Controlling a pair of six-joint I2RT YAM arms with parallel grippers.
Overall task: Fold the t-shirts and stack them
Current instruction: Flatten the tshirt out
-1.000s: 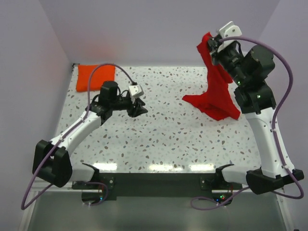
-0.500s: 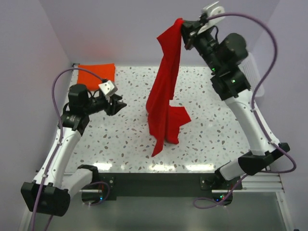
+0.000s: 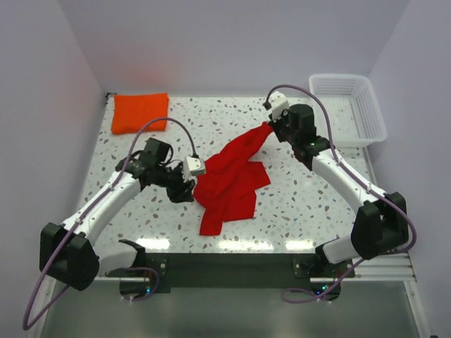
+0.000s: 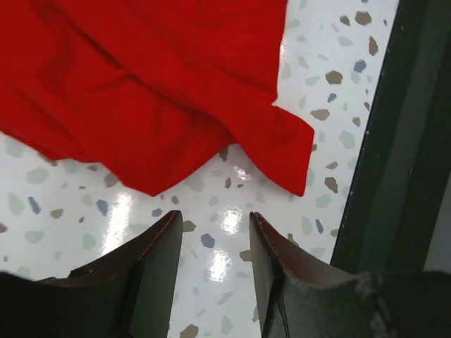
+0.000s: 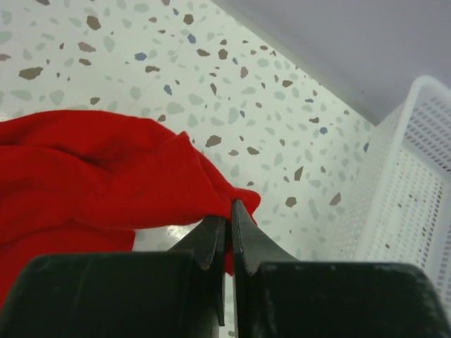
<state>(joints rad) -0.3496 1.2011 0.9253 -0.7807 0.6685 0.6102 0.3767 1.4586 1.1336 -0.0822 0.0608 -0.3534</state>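
My left gripper is heading next for the red t-shirt's loose corner [image 3: 203, 231] [image 4: 301, 186] nearest the table's dark front edge. Next, I close it there.
The red t-shirt [image 3: 229, 179] lies crumpled in the middle of the speckled table, one end stretched up toward the back right. My right gripper [image 3: 271, 128] is shut on that end; in the right wrist view the red cloth [image 5: 106, 183] is pinched between the closed fingertips [image 5: 229, 211]. My left gripper [image 3: 187, 193] hovers low at the shirt's left edge, open with nothing between its fingers [image 4: 158, 243]; the red cloth [image 4: 141, 91] lies just beyond their tips. The orange t-shirt [image 3: 141, 111] rests folded flat in the far left corner.
A white lattice basket [image 3: 349, 105] stands at the far right corner, also seen in the right wrist view [image 5: 412, 190]. The table's dark front edge [image 4: 402, 141] runs close to the left gripper.
The right arm has swung down and left, lowering the hanging red shirt onto the table. The left gripper has moved toward the table's front edge, down to the shirt's left edge.
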